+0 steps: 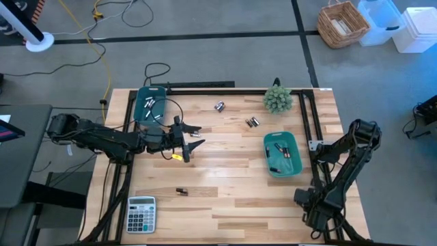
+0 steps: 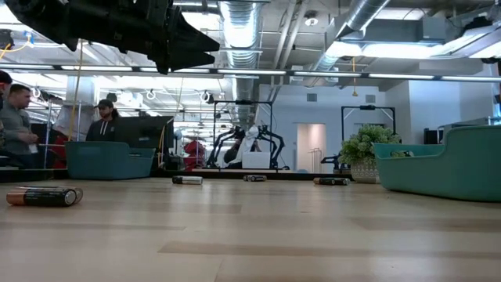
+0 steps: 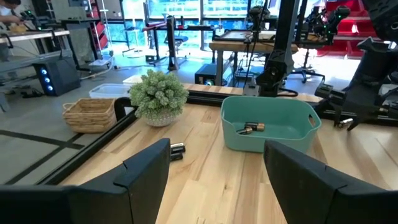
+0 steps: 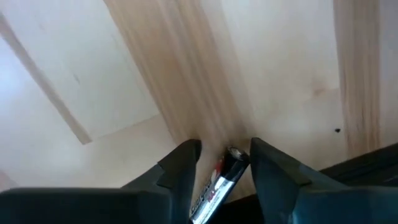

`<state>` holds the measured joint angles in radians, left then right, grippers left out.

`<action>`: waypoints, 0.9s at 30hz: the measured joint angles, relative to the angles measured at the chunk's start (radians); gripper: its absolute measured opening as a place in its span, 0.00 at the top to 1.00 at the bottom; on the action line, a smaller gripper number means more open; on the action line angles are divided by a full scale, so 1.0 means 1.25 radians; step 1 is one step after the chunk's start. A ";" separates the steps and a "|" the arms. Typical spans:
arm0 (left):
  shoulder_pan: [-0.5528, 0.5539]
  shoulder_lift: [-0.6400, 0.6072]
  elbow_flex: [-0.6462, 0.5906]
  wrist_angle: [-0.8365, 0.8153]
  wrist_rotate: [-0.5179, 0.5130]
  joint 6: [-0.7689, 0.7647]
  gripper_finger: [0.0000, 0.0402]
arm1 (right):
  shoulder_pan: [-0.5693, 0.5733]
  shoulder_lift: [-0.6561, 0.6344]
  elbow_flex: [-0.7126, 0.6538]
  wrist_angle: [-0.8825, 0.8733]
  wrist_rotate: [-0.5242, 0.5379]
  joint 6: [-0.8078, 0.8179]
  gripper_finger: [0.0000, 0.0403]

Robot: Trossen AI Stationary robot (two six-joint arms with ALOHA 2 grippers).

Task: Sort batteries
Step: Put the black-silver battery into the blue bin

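Observation:
The battery is slanted between the fingers of my right gripper, so next I open them and grip the battery's body [image 4: 215, 194] in line before handing it to my left gripper.
My left gripper [image 1: 199, 135] hangs open above the table's middle left, touching nothing; its fingers frame the table in the left wrist view [image 3: 214, 168]. My right gripper [image 1: 304, 198] is low near the right edge and is open around a silver and dark battery [image 4: 219, 180]. Loose batteries lie on the wood: one pair [image 1: 219, 106], another pair [image 1: 252, 122] and a third pair near the front [image 1: 181, 191]. The left teal bin [image 1: 151, 106] holds several batteries. The right teal bin [image 1: 282, 154] holds a few [image 3: 249, 129]. My right gripper has the battery between its two open fingers, not yet pinched, one finger [image 4: 183, 163] on each long side. The battery lies along the fingers, and its capped end [image 4: 235, 154] reaches about level with the fingertips. The fingers point down at the wood. Whether the battery touches the table, I cannot tell.
A grey calculator [image 1: 141, 214] lies at the near left corner and a small potted plant [image 1: 278, 100] stands at the far right. A small yellow piece [image 1: 176, 156] lies under the left arm. Black rails [image 1: 205, 87] run along the table's edges. People stand in the room beyond [image 2: 16, 117].

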<state>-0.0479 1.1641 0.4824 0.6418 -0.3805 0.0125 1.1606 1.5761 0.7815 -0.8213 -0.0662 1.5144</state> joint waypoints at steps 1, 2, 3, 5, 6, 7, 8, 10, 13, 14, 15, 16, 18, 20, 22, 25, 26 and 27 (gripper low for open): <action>0.000 0.000 0.000 0.000 0.000 0.000 0.37 | 0.000 0.000 0.000 0.002 0.000 -0.002 0.62; 0.000 0.000 0.000 0.000 0.000 0.000 0.37 | 0.000 0.000 0.000 0.004 0.000 -0.010 0.65; 0.000 0.000 0.000 0.000 0.000 0.000 0.37 | 0.000 0.000 0.000 0.008 0.000 -0.016 0.67; 0.000 0.000 0.000 0.001 0.000 0.002 0.37 | 0.000 0.000 0.000 0.011 -0.002 -0.033 0.72; 0.000 0.000 0.000 0.001 0.000 0.003 0.37 | 0.000 0.000 0.000 0.010 -0.003 -0.037 0.74; 0.000 0.000 0.000 0.002 0.000 0.004 0.37 | 0.000 0.000 0.000 0.010 -0.004 -0.037 0.75; 0.000 0.000 0.000 0.002 0.000 0.004 0.37 | 0.000 0.000 0.000 0.009 -0.005 -0.037 0.76; 0.000 0.000 0.000 0.002 0.000 0.005 0.37 | 0.000 0.000 0.000 0.008 -0.006 -0.038 0.78; 0.000 0.000 0.000 0.001 0.000 0.005 0.37 | 0.000 0.000 0.000 0.006 -0.006 -0.037 0.80; 0.000 0.000 0.000 0.001 0.000 0.006 0.37 | 0.000 0.000 0.000 0.006 -0.006 -0.033 0.80; 0.000 0.000 0.000 0.001 0.000 0.009 0.37 | -0.001 0.000 0.000 0.006 -0.006 -0.028 0.80; 0.000 0.000 0.000 0.001 0.000 0.012 0.37 | -0.005 -0.001 0.000 0.005 -0.007 -0.027 0.80; 0.000 0.000 0.000 0.000 0.000 0.014 0.37 | -0.011 -0.006 -0.001 0.001 -0.013 -0.021 0.78; 0.000 0.000 0.000 0.000 0.000 0.014 0.37 | -0.019 -0.013 -0.002 -0.007 -0.015 -0.018 0.75; 0.000 0.000 0.000 0.000 0.000 0.019 0.37 | -0.023 -0.018 -0.003 -0.013 -0.015 -0.018 0.71; 0.000 0.000 0.000 0.000 0.000 0.020 0.37 | -0.030 -0.019 -0.003 -0.016 -0.018 -0.018 0.63; 0.000 0.000 0.000 -0.001 0.000 0.020 0.37 | -0.030 -0.020 -0.003 -0.016 -0.019 -0.018 0.61; 0.000 0.000 0.000 -0.001 0.000 0.020 0.37 | -0.030 -0.020 0.000 -0.019 -0.019 -0.018 0.59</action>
<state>-0.0479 1.1641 0.4824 0.6409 -0.3805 0.0381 1.1233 1.5517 0.7808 -0.8450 -0.0898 1.4918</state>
